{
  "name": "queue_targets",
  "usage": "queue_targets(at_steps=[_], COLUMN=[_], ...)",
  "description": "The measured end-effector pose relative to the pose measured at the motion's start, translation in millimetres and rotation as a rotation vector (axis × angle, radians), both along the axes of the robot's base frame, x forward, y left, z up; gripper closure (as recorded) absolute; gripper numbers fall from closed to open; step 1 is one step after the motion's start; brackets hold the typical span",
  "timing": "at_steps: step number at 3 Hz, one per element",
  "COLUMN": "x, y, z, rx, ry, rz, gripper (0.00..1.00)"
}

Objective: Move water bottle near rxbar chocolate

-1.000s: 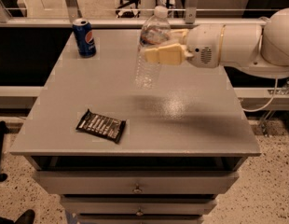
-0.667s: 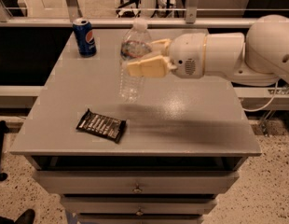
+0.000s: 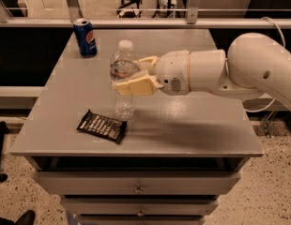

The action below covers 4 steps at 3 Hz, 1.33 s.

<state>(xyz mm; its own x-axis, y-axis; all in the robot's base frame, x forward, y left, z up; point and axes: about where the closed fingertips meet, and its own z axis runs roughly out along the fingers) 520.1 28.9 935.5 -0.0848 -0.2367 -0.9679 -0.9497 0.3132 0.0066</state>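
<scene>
My gripper needs to let go of the water bottle on the table (image 3: 117,117), right up against the back edge of the rxbar chocolate.
The water bottle (image 3: 123,81) is a clear ribbed plastic bottle with a white cap. It stands upright, its base just right of and behind the rxbar chocolate (image 3: 102,126), a flat dark wrapper with pale stripes lying near the table's front left. My gripper (image 3: 134,75) reaches in from the right on a white arm. Its cream fingers (image 3: 136,85) are shut on the bottle's middle, one in front and one behind. Whether the bottle's base touches the table I cannot tell.
A blue soda can (image 3: 85,37) stands at the table's back left corner. The grey table (image 3: 192,121) has drawers below its front edge. A rail and metal posts run behind the table. My white arm (image 3: 230,71) spans the table's right half.
My gripper has carried the water bottle left and toward the front of the table, lower down, from the back middle to right beside the rxbar chocolate.
</scene>
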Motion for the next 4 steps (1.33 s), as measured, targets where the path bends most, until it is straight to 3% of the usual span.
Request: queue_targets(at_steps=[2,4], x=[21.0,18.1], y=[1.4,4.6], z=[-12.2,-13.6], rx=[-0.016,-0.010], ry=[-0.051,-0.042], rz=[-0.030,-0.022], gripper=[1.00,1.00])
